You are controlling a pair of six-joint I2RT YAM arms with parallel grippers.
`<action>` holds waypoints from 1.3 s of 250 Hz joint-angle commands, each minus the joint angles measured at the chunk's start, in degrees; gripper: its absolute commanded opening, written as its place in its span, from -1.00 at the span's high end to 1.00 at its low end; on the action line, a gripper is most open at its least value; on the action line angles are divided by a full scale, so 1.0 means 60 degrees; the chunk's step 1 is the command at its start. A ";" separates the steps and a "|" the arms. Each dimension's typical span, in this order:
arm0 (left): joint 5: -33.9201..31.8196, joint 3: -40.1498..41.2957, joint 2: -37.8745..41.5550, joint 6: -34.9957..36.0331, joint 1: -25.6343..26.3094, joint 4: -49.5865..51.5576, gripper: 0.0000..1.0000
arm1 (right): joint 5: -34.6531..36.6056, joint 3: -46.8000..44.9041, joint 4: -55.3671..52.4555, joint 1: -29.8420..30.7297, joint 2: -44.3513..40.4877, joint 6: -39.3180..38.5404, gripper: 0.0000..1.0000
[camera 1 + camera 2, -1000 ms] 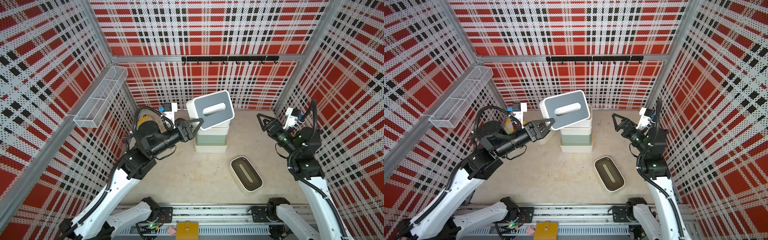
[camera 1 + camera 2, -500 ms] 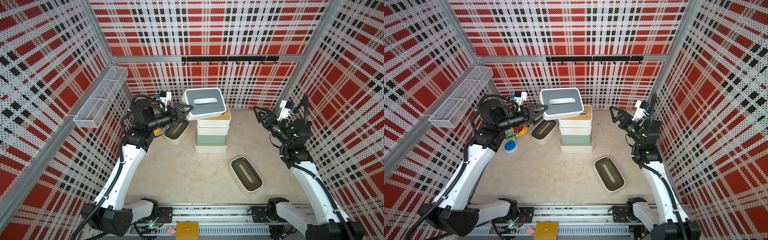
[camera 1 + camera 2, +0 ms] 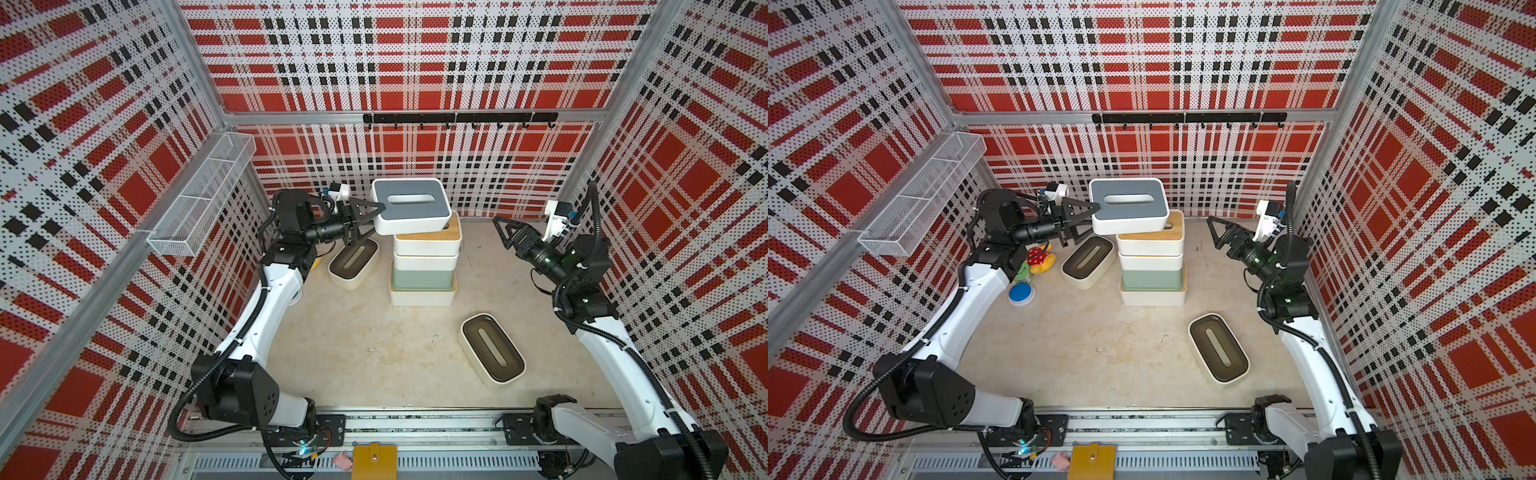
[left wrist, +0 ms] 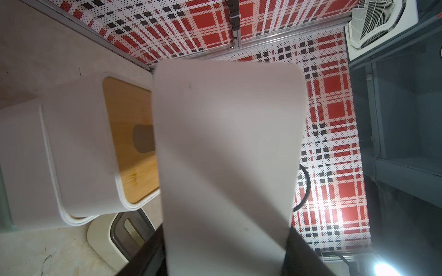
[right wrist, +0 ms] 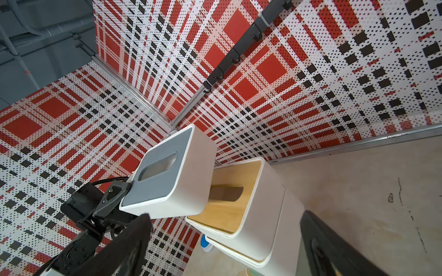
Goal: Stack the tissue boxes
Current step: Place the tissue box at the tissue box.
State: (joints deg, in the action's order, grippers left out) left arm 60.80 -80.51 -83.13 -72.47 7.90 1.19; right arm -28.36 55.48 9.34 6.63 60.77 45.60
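My left gripper is holding the grey-lidded tissue box, still tilted and a bit too far left over the stack. It needs to level the box and move it right, and will then let the box go squarely on the tan lid of the stack's top box (image 3: 424, 214) (image 4: 146, 138).
My left gripper (image 3: 376, 220) is shut on the short end of a white tissue box with a grey slotted lid (image 3: 409, 205) (image 3: 1127, 205). It holds the box slightly tilted over the stack's left part, offset leftward. The stack has a tan-lidded white box (image 3: 428, 245) on top, another white box, a mint-green box (image 3: 422, 279) and a white bottom box (image 3: 422, 297). In the left wrist view the held box's white side (image 4: 227, 155) fills the space between the fingers. Two olive-lidded boxes lie on the table, left (image 3: 353, 262) and front right (image 3: 492, 353). My right gripper (image 3: 500, 232) (image 5: 227, 251) stands open and empty, right of the stack.
A yellow-red plush toy (image 3: 1040, 259), a green disc (image 3: 1023, 274) and a blue disc (image 3: 1021, 293) lie by the left arm. A wire basket (image 3: 203, 199) hangs on the left wall and a black hook rail (image 3: 457, 118) runs along the back wall.
The left arm swung back with the grey-lidded box, which is still slightly tilted, bringing it over the stack. The right arm shifted slightly, still open.
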 commanded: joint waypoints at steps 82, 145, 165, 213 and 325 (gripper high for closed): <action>0.1016 -0.0710 -0.0832 -0.0384 0.0191 -0.0843 0.05 | -0.0579 -0.0597 0.0868 0.0012 0.0008 0.0093 -0.99; 0.1183 -0.0938 -0.1318 -0.0455 0.0477 -0.0992 0.02 | -0.0665 -0.0891 0.0981 0.0016 -0.0007 0.0278 -0.99; 0.1227 -0.0911 -0.1429 -0.0752 0.0474 -0.1367 0.01 | -0.0689 -0.0929 0.0992 0.0008 -0.0014 0.0326 -0.99; 0.1320 -0.0923 -0.1656 -0.1071 0.0484 -0.1736 -0.02 | -0.0654 -0.0963 0.0875 0.0009 -0.0036 0.0280 -0.99; 0.1387 -0.0599 -0.1809 -0.1184 0.0412 -0.2058 -0.28 | -0.0669 -0.1073 0.1010 0.0044 0.0137 0.0516 -0.99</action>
State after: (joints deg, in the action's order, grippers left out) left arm 66.94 -83.72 -93.71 -77.87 10.59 -6.50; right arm -31.94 49.47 12.03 6.68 61.21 48.27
